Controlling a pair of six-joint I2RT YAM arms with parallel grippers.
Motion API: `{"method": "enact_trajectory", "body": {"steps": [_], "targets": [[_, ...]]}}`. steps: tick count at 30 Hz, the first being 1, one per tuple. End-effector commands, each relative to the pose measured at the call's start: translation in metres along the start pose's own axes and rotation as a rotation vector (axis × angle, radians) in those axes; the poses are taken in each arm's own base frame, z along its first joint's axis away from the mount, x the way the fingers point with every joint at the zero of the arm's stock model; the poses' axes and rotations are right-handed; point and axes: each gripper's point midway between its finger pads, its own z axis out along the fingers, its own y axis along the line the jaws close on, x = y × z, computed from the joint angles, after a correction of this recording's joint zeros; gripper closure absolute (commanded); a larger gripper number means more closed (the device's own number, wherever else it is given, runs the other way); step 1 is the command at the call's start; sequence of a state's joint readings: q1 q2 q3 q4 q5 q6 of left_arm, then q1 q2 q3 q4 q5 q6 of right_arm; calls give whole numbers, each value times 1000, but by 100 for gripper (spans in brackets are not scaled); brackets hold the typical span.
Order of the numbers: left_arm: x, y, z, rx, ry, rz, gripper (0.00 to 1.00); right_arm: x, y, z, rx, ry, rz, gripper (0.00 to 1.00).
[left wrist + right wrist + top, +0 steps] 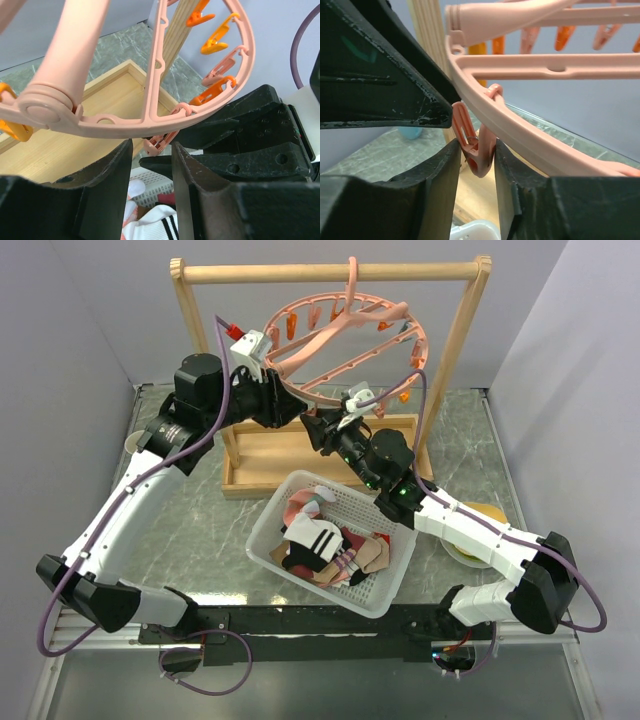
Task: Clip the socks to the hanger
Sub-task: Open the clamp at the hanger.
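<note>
I will pinch the clip's upper part [151, 147] with my left gripper while my right gripper opens and retakes it, as the pink clip slants between my right gripper's fingers.
The salmon-pink ring hanger [340, 335] hangs tilted by its hook from the wooden rack. My left gripper [288, 400] is part open just under its near-left rim. In the left wrist view the ring [125, 127] crosses the tips of that gripper [152, 147]. My right gripper [318, 425] sits just beside it, under the rim. In the right wrist view it [474, 150] is shut on a pink clip [477, 150] dangling from the ring [530, 140], squeezing it from both sides. The socks [320, 540] lie heaped in the white basket. A white, black-striped sock [155, 225] shows below.
The wooden rack [330, 272] stands on a wooden tray base [270, 455] at the back. The white mesh basket [385, 600] sits in front of it between the arms. A yellow round object [482, 512] lies by the right arm. Other orange and pink clips [215, 42] hang along the ring.
</note>
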State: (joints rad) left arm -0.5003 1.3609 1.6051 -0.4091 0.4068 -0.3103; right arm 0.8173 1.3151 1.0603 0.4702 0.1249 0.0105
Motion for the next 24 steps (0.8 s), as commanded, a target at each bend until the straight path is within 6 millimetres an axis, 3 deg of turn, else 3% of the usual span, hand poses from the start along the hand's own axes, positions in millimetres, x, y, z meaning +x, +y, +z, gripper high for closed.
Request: {"method": "enact_trajectory", "body": {"steps": [1,8,11,24], "targets": [[-19,-18,-14,41,-58,14,57,-43,5,0,-29,-105,23,64],[-18,-12,-16,12,-59,16,57,-35,5,-4,-34,-76,15,80],[-20,-8,-15,-2,-65,14,58,-31,2,-9,-26,-70,6,95],[-3,-11,-11,36,-23,-36,67,-30,-3,-13,-12,-59,3,94]]}}
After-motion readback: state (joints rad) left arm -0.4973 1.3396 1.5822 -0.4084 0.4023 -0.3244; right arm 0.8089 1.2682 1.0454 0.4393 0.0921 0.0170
